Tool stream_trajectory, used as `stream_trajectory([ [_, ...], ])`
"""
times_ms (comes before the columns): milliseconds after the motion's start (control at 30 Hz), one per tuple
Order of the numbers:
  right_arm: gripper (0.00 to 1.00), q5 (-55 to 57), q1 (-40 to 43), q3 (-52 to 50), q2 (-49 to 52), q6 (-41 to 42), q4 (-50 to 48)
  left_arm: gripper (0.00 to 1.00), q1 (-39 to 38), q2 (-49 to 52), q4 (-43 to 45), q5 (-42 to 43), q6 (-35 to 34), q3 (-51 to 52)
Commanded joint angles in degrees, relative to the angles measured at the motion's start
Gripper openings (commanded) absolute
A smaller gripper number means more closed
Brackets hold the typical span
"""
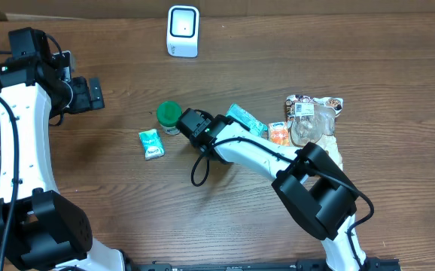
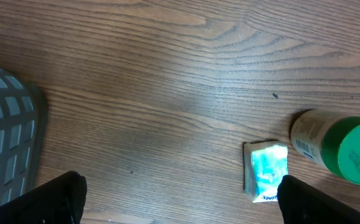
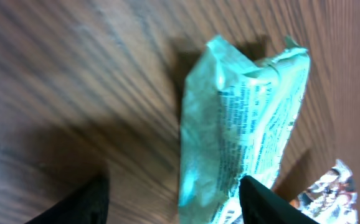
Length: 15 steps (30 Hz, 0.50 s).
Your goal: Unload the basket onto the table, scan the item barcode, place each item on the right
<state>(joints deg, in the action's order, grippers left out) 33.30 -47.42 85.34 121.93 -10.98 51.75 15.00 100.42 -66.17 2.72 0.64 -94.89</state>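
My right gripper needs to lift clear and take the teal printed packet from its far side (image 1: 254,118), as it has only one fingertip at the packet's edge.
A white barcode scanner (image 1: 183,31) stands at the back of the table. A teal printed packet (image 3: 242,124) lies on the wood between the spread fingers of my right gripper (image 3: 174,202). The left finger stands well clear of it and the right fingertip (image 3: 264,202) is at its edge. From overhead, the right gripper (image 1: 229,123) sits just left of this packet (image 1: 245,119). My left gripper (image 2: 180,205) hangs open over bare wood at the far left (image 1: 93,94), holding nothing.
A smaller teal packet (image 1: 151,143) (image 2: 266,171) and a green-lidded bottle (image 1: 169,115) (image 2: 339,149) lie mid-table. Several snack packs (image 1: 311,117) are piled at the right. A grey basket (image 2: 5,143) sits at the left edge.
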Motion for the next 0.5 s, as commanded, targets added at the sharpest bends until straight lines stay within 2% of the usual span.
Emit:
stream_trajectory([
  [0,0.72,-8.6,-0.9,2.3,-0.1,5.0,2.3,1.00,0.0,0.0,0.0,0.0,1.3,-0.9],
  [67,0.73,-11.7,0.9,7.6,-1.1,10.6,6.2,1.00,0.0,0.0,0.0,0.0,1.3,-0.9],
  [100,0.72,-16.5,3.6,13.4,-2.4,13.0,9.6,1.00,0.0,0.0,0.0,0.0,1.3,-0.9],
  [167,0.71,-24.7,8.7,19.5,-3.8,13.2,13.3,1.00,0.0,0.0,0.0,0.0,1.3,-0.9],
  [200,0.64,-28.4,12.4,21.1,-4.2,13.2,14.2,1.00,0.0,0.0,0.0,0.0,1.3,-0.9],
  [233,0.48,-32.9,18.8,21.0,-3.9,13.2,15.3,1.00,0.0,0.0,0.0,0.0,1.3,-0.9],
  [267,0.42,-37.2,22.1,20.2,-3.5,13.2,15.6,1.00,0.0,0.0,0.0,0.0,1.3,-0.9],
  [333,0.40,-47.3,28.2,16.3,-2.4,10.9,13.7,1.00,0.0,0.0,0.0,0.0,1.3,-0.9],
  [367,0.35,-50.2,30.5,12.8,-2.2,10.5,11.1,1.00,0.0,0.0,0.0,0.0,1.3,-0.9],
  [467,0.29,-52.3,32.6,6.7,-2.2,10.5,7.1,1.00,0.0,0.0,0.0,0.0,1.3,-0.9],
])
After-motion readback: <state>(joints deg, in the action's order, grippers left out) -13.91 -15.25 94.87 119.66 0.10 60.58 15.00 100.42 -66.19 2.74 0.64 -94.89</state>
